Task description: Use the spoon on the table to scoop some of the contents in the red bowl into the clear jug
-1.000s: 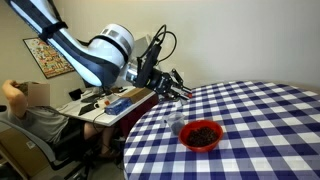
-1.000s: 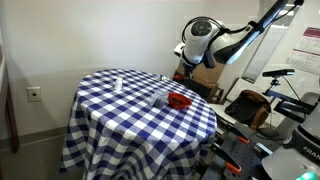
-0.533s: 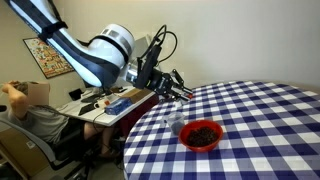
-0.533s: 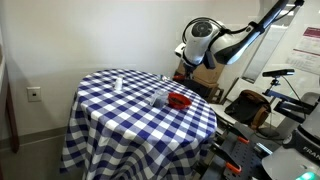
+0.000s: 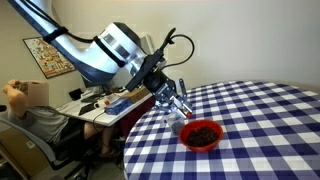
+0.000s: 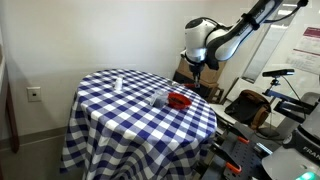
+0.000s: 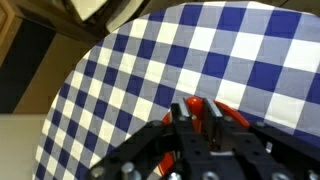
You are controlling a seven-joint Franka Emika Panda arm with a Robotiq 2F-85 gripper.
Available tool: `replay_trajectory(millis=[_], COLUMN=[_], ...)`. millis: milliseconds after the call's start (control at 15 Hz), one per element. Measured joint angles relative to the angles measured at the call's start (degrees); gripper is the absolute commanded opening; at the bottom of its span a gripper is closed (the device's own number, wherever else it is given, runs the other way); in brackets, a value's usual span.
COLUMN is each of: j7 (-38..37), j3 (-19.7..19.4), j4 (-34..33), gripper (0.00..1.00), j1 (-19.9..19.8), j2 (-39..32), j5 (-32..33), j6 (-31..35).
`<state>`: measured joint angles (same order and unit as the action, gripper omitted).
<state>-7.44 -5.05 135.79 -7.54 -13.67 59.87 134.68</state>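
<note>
The robot's gripper needs to let go of the spoon on the open checkered table (image 5: 264,149) beside the red bowl, opposite the clear jug.
The red bowl (image 5: 200,146) stands near the edge of the checkered table (image 5: 270,120), with the dark brownish-red contents (image 5: 203,131) heaped in it. The clear jug (image 5: 175,124) stands right beside it. Both also show in an exterior view, the bowl (image 6: 186,102) and the jug (image 6: 160,97). My gripper (image 5: 180,104) hangs just above the jug and bowl. In the wrist view its fingers (image 7: 196,112) are close together on a narrow red-orange strip, the spoon's handle, with the red bowl (image 7: 235,114) behind them. The spoon's metal end is hidden.
A cluttered desk (image 5: 105,102) and a seated person (image 5: 30,110) are beside the table's edge. A small white object (image 6: 118,83) stands on the far part of the table (image 6: 130,110). Boxes and a chair (image 6: 245,105) sit behind the arm.
The arm was already over the table's edge, then moved a little across and slightly down. The gripper now hangs above the jug and bowl.
</note>
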Motion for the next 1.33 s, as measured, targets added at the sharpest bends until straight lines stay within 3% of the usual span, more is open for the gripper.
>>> replay_trajectory(millis=[267, 600, 867, 1333], j7=[2.3, 5.3, 9.7, 19.2], j3=[-1.3, -4.6, -6.5, -5.8], j4=[-3.1, -12.7, -20.6, -30.7], gripper=[0.07, 0.07, 0.07, 0.07], j1=[-2.0, -5.5, -8.5, -13.1], j2=[-1.0, -5.2, -11.5, -25.0], j5=[-13.8, -27.5, -36.2, -47.2], j6=[-1.2, -1.0, -1.0, -1.5])
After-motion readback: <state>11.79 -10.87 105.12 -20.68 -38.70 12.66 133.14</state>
